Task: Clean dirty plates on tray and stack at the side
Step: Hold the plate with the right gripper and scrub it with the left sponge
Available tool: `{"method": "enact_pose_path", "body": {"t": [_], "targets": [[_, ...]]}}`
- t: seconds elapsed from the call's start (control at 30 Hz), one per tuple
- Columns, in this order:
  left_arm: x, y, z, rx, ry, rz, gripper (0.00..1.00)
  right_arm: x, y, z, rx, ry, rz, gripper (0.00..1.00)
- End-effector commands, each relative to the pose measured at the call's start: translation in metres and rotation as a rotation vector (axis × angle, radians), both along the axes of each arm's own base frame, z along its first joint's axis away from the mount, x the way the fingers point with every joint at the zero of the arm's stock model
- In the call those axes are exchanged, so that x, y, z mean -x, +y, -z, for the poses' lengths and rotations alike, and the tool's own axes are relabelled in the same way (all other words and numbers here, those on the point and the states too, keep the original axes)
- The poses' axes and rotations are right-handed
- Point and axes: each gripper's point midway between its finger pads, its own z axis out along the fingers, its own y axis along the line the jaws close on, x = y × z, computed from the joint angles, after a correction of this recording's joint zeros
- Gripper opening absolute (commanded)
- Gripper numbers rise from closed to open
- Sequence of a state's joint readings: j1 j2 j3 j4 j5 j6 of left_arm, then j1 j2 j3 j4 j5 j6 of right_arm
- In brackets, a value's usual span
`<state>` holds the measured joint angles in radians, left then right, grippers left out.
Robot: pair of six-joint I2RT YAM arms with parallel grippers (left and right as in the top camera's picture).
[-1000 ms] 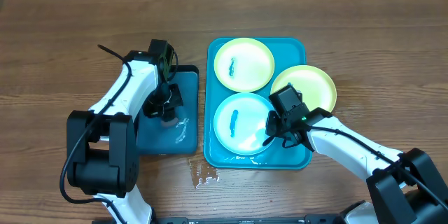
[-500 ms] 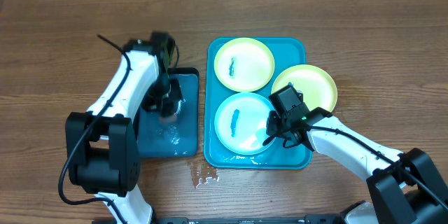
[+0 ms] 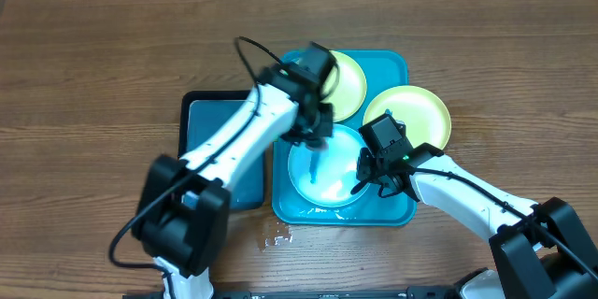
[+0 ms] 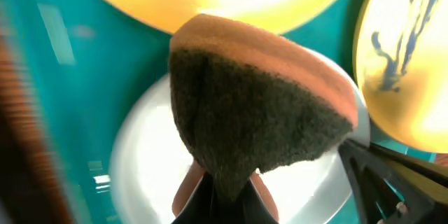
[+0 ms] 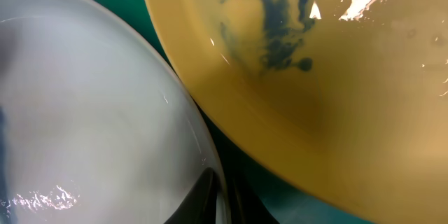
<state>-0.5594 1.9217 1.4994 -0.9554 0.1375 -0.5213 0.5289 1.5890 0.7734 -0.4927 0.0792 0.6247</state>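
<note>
The pink sponge will go down just in front of the middle of the black-edged tray (image 3: 226,163), set there by my left gripper.
The teal tray (image 3: 397,61) holds three plates. The white plate (image 3: 322,182) lies at its front. One lime-green plate (image 3: 348,84) lies at the back, partly under my left arm. The other (image 3: 411,112), with a blue smear (image 5: 269,21), leans over the right rim. My left gripper (image 3: 316,138) is shut on a sponge (image 4: 259,112), dark side up, over the white plate (image 4: 150,154). My right gripper (image 3: 361,179) is shut on that plate's right rim (image 5: 203,161).
A smaller black-edged tray with water in it lies left of the teal tray. A small water puddle (image 3: 276,235) sits on the wooden table in front of the trays.
My left arm has swung right from the black-edged tray to over the teal tray, carrying the sponge. The right arm and the plates have not moved.
</note>
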Motion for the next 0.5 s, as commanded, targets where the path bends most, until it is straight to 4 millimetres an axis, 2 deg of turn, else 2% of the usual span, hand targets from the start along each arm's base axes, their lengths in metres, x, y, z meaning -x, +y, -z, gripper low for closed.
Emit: {"method": "enact_pose_path", "body": {"t": [0.0,0.07,0.13,0.23,0.37,0.4,0.47], "targets": [[0.015,-0.025,0.037,0.034,0.101,-0.033,0.04,0.001,-0.014,0.009,0.052,0.014,0.027,0.09],[0.018,-0.037,0.052,0.051,0.125,-0.013,0.04,0.001,-0.013,0.009,0.051,0.012,0.026,0.09],[0.023,-0.03,0.066,0.001,0.159,-0.055,0.04,0.001,-0.013,0.009,0.052,0.013,0.027,0.09],[0.022,0.002,0.077,-0.152,0.153,-0.113,0.04,0.001,-0.014,0.009,0.052,0.013,0.026,0.09],[0.009,0.056,0.073,-0.398,0.066,-0.151,0.04,0.0,-0.013,0.009,0.05,0.01,0.026,0.09],[0.006,0.065,0.071,-0.444,0.047,-0.141,0.04,0.0,-0.013,0.009,0.051,0.01,0.027,0.09],[0.004,0.071,0.07,-0.479,0.034,-0.093,0.04,0.0,-0.013,0.009,0.051,0.01,0.027,0.09]]}}
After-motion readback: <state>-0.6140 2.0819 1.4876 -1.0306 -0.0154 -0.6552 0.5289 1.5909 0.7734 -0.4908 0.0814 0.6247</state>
